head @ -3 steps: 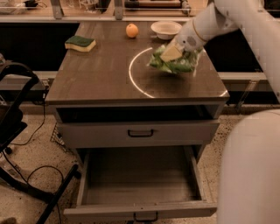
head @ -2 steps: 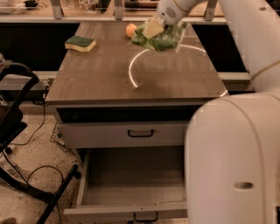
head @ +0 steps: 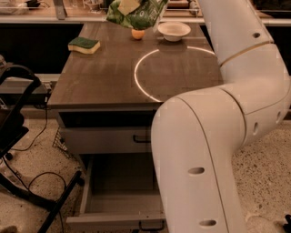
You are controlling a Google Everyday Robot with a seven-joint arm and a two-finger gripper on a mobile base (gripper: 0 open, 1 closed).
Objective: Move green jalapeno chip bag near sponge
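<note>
My gripper is going to set down the green jalapeno chip bag, now hanging above the table's back. It will let go of it on the table (head: 115,43) between the sponge and the orange fruit.
The green jalapeno chip bag (head: 136,14) hangs in the air above the back of the table, just over the orange fruit. My gripper (head: 129,4) is at the top edge of the view, shut on the top of the bag; most of it is cut off by the frame. The sponge (head: 84,44), dark green on top with a yellow body, lies on the table's back left corner, to the left of and below the bag. My white arm (head: 227,113) fills the right side of the view.
An orange fruit (head: 137,33) and a white bowl (head: 173,30) sit at the back of the wooden table (head: 100,77). A ring of light (head: 141,82) marks the tabletop. The bottom drawer (head: 118,200) stands open. A black frame (head: 18,136) stands at the left.
The gripper has lifted the chip bag off the table's right side and carried it left and toward the back, closer to the sponge. The arm has swung across the view.
</note>
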